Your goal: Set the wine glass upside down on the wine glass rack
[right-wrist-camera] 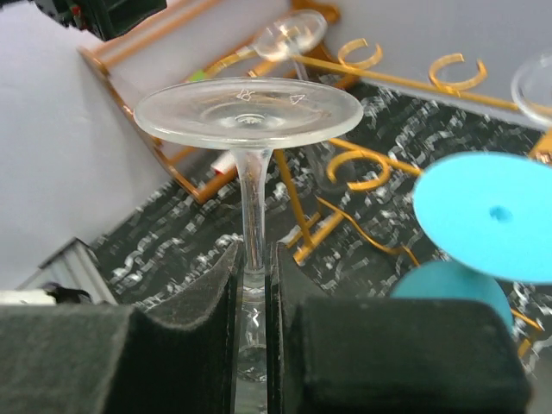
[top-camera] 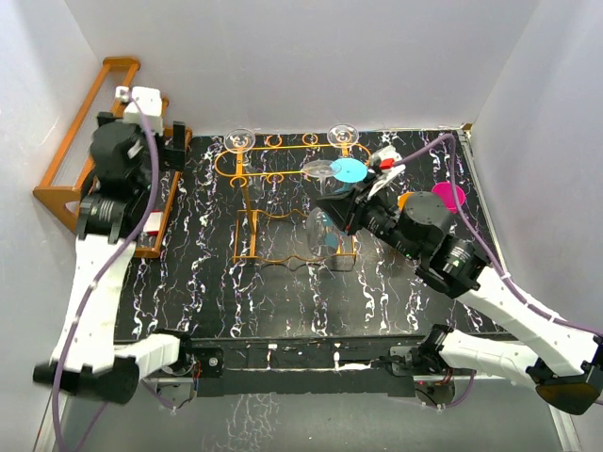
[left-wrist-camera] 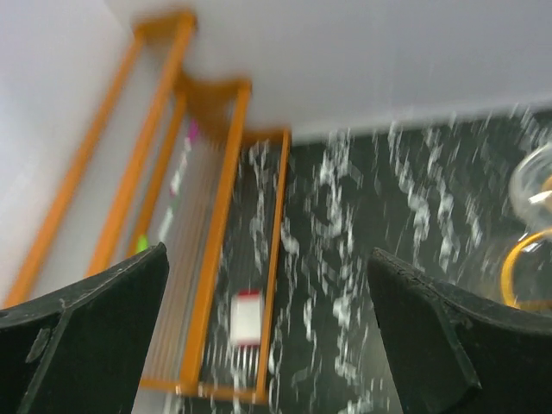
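My right gripper will let go of the clear wine glass on the rack's front loop [top-camera: 313, 175] beside the blue glass.
My right gripper [right-wrist-camera: 253, 259] is shut on the stem of a clear wine glass [right-wrist-camera: 248, 112], held upside down with its foot up. In the top view this glass [top-camera: 320, 170] is at the right part of the orange-gold wire wine glass rack [top-camera: 273, 200], beside my right gripper [top-camera: 347, 209]. The rack's loops [right-wrist-camera: 362, 168] lie just beyond the glass. A blue glass [top-camera: 349, 170] hangs upside down in the rack right beside it, and also shows in the right wrist view [right-wrist-camera: 487, 216]. My left gripper [top-camera: 176, 141] is open and empty at the far left, as the left wrist view [left-wrist-camera: 267, 259] shows.
Two clear glasses [top-camera: 241, 138] [top-camera: 342, 135] hang on the rack's back rail. A pink glass [top-camera: 448, 196] is behind my right arm. A brown wooden stepped rack [top-camera: 71, 160] [left-wrist-camera: 216, 216] stands against the left wall. White walls close in the black marbled table [top-camera: 188, 282].
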Robot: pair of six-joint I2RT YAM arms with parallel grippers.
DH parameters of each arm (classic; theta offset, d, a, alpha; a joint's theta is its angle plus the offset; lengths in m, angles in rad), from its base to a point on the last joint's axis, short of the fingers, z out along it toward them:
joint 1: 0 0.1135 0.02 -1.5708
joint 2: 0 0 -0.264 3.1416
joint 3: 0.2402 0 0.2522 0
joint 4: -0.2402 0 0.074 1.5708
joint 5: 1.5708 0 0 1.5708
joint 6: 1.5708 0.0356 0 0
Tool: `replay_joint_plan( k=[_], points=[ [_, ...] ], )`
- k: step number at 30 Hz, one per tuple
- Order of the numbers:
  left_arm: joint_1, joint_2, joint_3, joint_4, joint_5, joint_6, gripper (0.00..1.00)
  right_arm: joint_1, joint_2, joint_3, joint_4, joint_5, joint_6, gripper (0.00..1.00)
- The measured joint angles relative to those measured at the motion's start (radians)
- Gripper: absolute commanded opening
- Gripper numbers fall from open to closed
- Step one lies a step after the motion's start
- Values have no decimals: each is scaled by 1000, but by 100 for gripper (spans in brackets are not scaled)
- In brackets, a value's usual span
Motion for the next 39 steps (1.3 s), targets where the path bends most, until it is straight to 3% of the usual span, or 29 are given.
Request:
replay_joint_plan(
  k=[6, 11, 23, 39],
  points=[
    [47, 309, 131, -396, -31, -92, 97, 0, 15, -63, -39, 66, -47, 8],
    [115, 330, 120, -549, 48, -130, 97, 0, 27, -68, -44, 111, -81, 8],
    [314, 233, 96, -574, 194, -170, 97, 0, 124, -68, -14, 124, -98, 8],
    [321, 235, 38, -527, 277, -176, 97, 0, 179, -68, 67, 191, -99, 8]
  ],
)
